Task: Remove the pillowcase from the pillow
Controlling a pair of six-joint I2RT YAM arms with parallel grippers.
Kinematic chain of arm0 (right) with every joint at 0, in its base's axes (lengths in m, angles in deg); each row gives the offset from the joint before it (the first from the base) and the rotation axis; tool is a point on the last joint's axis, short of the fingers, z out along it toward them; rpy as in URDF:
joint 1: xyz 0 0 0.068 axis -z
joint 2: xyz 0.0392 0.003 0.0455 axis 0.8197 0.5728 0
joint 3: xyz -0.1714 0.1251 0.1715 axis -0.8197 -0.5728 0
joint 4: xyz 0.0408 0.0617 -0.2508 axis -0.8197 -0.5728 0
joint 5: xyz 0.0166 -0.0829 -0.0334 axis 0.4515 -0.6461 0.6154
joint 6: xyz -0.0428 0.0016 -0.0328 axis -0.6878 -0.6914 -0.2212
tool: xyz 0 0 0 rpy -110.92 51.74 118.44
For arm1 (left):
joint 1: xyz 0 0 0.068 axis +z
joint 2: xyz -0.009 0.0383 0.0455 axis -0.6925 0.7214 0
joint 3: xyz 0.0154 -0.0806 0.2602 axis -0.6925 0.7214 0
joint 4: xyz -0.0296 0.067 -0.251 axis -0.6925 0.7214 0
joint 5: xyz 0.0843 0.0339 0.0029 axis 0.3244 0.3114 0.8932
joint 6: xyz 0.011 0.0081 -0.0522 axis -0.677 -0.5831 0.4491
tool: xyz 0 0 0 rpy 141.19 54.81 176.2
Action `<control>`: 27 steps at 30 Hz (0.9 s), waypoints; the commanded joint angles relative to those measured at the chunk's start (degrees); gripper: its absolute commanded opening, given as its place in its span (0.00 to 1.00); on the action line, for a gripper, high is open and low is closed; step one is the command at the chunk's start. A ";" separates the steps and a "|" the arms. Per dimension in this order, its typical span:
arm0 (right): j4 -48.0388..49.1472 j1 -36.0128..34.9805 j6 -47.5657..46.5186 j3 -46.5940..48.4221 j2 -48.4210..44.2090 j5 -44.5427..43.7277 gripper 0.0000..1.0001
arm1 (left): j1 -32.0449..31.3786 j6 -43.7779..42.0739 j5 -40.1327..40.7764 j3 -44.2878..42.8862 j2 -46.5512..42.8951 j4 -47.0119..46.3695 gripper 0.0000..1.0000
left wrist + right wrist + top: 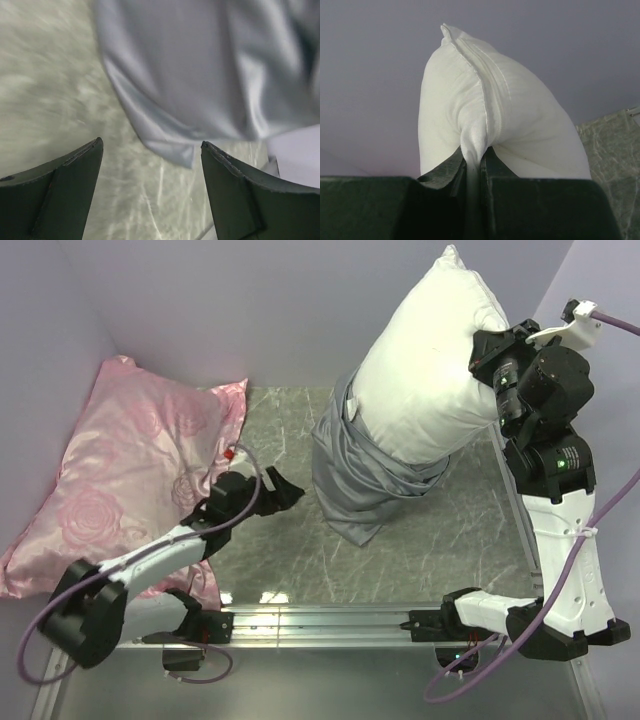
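Next, my left gripper goes to the grey-blue pillowcase's sagging loose end (334,514) (144,134) and closes low on its edge facing the pink pillow.
The plump white pillow (430,370) hangs tilted in the air at the back right. My right gripper (482,358) is shut on a pinched fold of its piped edge (479,135), and the jaws show almost together around the fabric in the right wrist view (481,156). The grey-blue pillowcase (360,480) is bunched around the pillow's lower end and sags down onto the table. My left gripper (283,490) hovers low just left of it, open and holding nothing. In the left wrist view (151,145) the pillowcase (200,65) lies just ahead of its fingertips (92,150).
A pink rose-patterned satin pillow (130,460) fills the left side, under and beside the left arm. The marbled grey table top (450,540) shows around the pillowcase. Lilac walls close in on the left, back and right. A metal rail (320,620) runs along the near edge.
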 commanded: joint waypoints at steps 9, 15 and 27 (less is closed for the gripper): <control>10.71 0.26 0.12 -2.61 -2.46 -0.29 0.00 | -14.25 1.87 -5.77 -8.35 25.84 -18.61 0.86; 10.54 0.26 0.30 -2.79 -2.64 0.59 0.00 | -16.63 4.05 -4.63 -14.25 37.63 -23.52 0.85; 9.31 0.26 -1.63 0.72 -1.67 -0.20 0.00 | -14.18 6.17 11.69 -15.04 34.22 -7.40 0.00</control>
